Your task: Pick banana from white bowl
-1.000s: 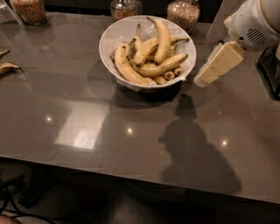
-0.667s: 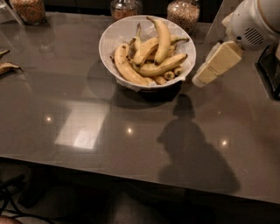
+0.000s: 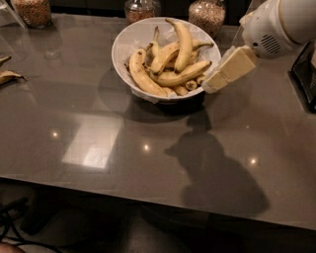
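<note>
The gripper should grab the top banana's stem end [image 3: 179, 29], long and arched, in the white bowl's pile.
The white bowl [image 3: 129, 43] stands at the back middle of the grey table and holds several yellow bananas. The long, arched banana [image 3: 184, 43] lies on top of the pile, its dark stem tip pointing to the back. A thicker long banana [image 3: 144, 76] lies along the bowl's left front wall. My gripper [image 3: 213, 84], cream-coloured on a white arm [image 3: 281, 24], reaches down from the upper right. Its tip is at the bowl's right rim, beside the pile and just right of the bananas' ends.
Three glass jars of grains stand along the back edge [image 3: 33, 11] [image 3: 142, 8] [image 3: 207, 16]. A banana scrap [image 3: 10, 76] lies at the left edge. A dark object [image 3: 305, 79] sits at the right edge. The table's front edge [image 3: 148, 190] runs across the lower part of the view.
My gripper has moved left and slightly up, from clear of the bowl to its right rim. The bowl and bananas have not moved.
</note>
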